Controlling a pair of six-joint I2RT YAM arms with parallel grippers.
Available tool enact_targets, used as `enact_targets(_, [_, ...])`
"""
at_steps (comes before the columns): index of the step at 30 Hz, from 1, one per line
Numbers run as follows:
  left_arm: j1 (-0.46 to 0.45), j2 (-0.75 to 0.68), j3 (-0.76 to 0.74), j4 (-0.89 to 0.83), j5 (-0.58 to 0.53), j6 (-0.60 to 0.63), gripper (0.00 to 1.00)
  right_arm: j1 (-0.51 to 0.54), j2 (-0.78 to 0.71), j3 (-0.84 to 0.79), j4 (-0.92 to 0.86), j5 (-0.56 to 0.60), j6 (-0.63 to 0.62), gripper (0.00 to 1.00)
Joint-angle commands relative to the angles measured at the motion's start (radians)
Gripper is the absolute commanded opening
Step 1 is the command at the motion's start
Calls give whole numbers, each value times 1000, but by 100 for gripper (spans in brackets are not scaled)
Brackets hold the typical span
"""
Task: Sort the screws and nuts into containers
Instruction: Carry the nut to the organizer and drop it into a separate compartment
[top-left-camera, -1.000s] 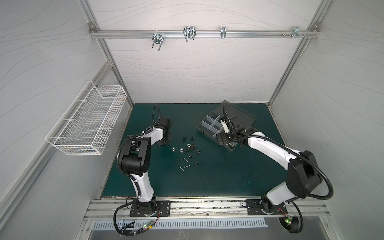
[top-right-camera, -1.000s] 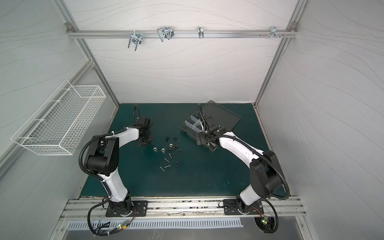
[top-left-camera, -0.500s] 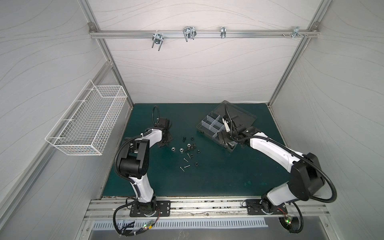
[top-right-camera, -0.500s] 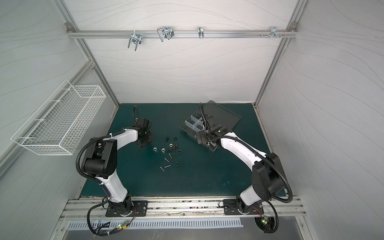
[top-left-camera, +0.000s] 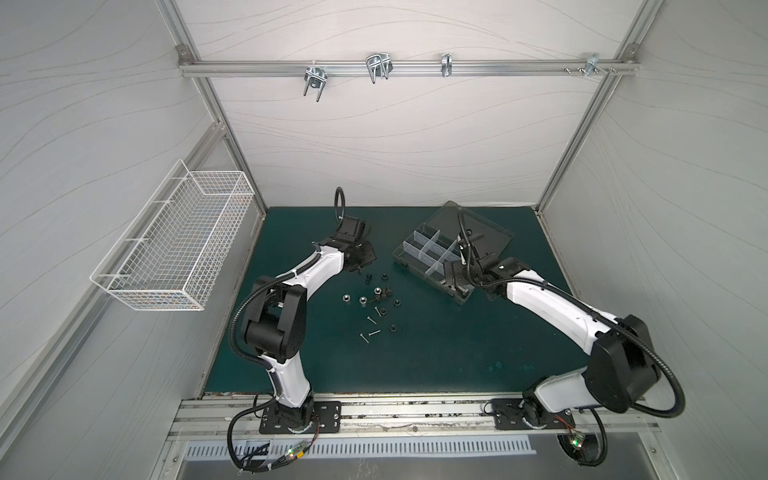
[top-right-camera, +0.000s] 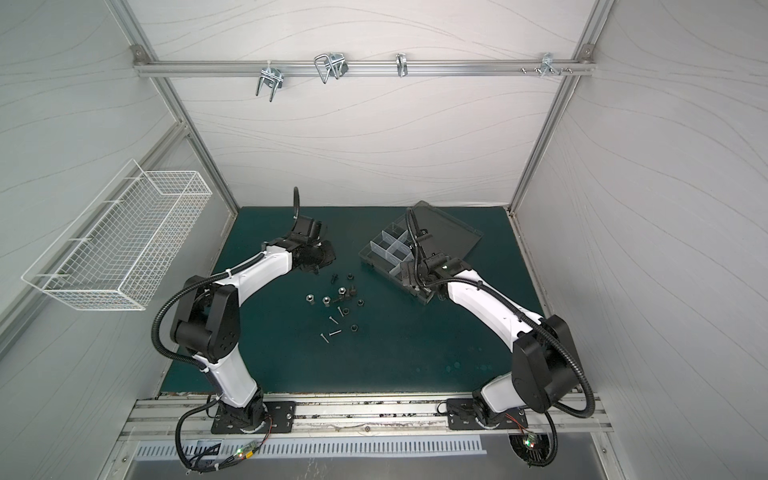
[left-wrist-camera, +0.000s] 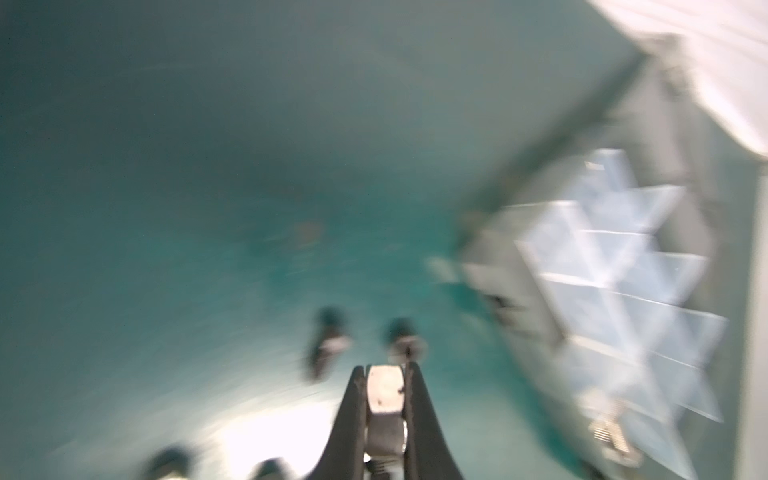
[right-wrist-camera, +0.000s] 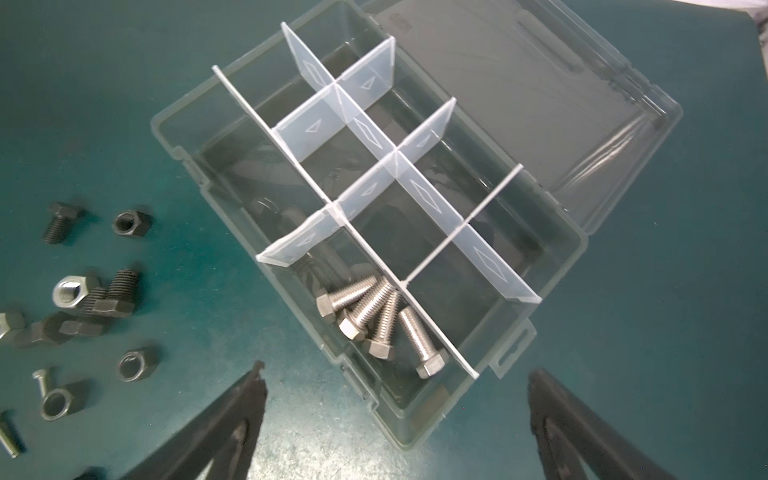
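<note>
Next, I let go of the silver nut with my left gripper in the middle compartment (top-left-camera: 420, 245) along the organizer box's short side nearest that gripper.
My left gripper (left-wrist-camera: 385, 368) is shut on a silver hex nut, held at the fingertips. In both top views this gripper (top-left-camera: 360, 258) (top-right-camera: 322, 255) hangs just behind the loose pile of screws and nuts (top-left-camera: 376, 297) (top-right-camera: 338, 297) on the green mat. The left wrist view is blurred. The clear organizer box (top-left-camera: 432, 257) (right-wrist-camera: 174, 124) lies open, with several silver screws (right-wrist-camera: 374, 316) in one compartment. My right gripper (right-wrist-camera: 397, 370) (top-left-camera: 451, 276) stands open above the box's near corner, holding nothing. A black screw (right-wrist-camera: 62, 220), a black nut (right-wrist-camera: 131, 223) and a silver nut (right-wrist-camera: 70, 291) lie beside the box.
The box's clear lid (right-wrist-camera: 519, 83) lies flat behind it. A white wire basket (top-left-camera: 174, 245) hangs on the left wall. White walls close in the green mat (top-left-camera: 415, 365) on three sides. A rail with hooks (top-left-camera: 378, 70) runs overhead.
My left gripper has shut on the silver nut and moved up and to the right, toward the box. The right arm has barely moved and stays open.
</note>
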Motion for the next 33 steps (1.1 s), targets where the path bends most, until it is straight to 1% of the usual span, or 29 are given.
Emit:
enact_targets(1, [-48,77,126,30,47,-17,1,-6,-47,-16,5,32,43,99])
enact_targets(7, [-108,206,329,13,95,-10,1,-9,-63,-39,-8,46,62,99])
enact_targets(17, [-166,378,548,12,140,2,1,-11,-92,-70,-4,69,89,99])
enact_targets(23, [-168,481,672,-29,138,23,1,-11,-121,-95,9,65,91,99])
enact_targets(28, [-168,541,734,-48,129,34,2,-11,-163,-131,33,64,89,99])
enact_targets(31, [-168,578,770,-58,130,47,4,-13,-171,-136,34,58,93,99])
enact_targets(33, [-168,604,805,-67,138,59,7,-13,-170,-136,32,54,97,99])
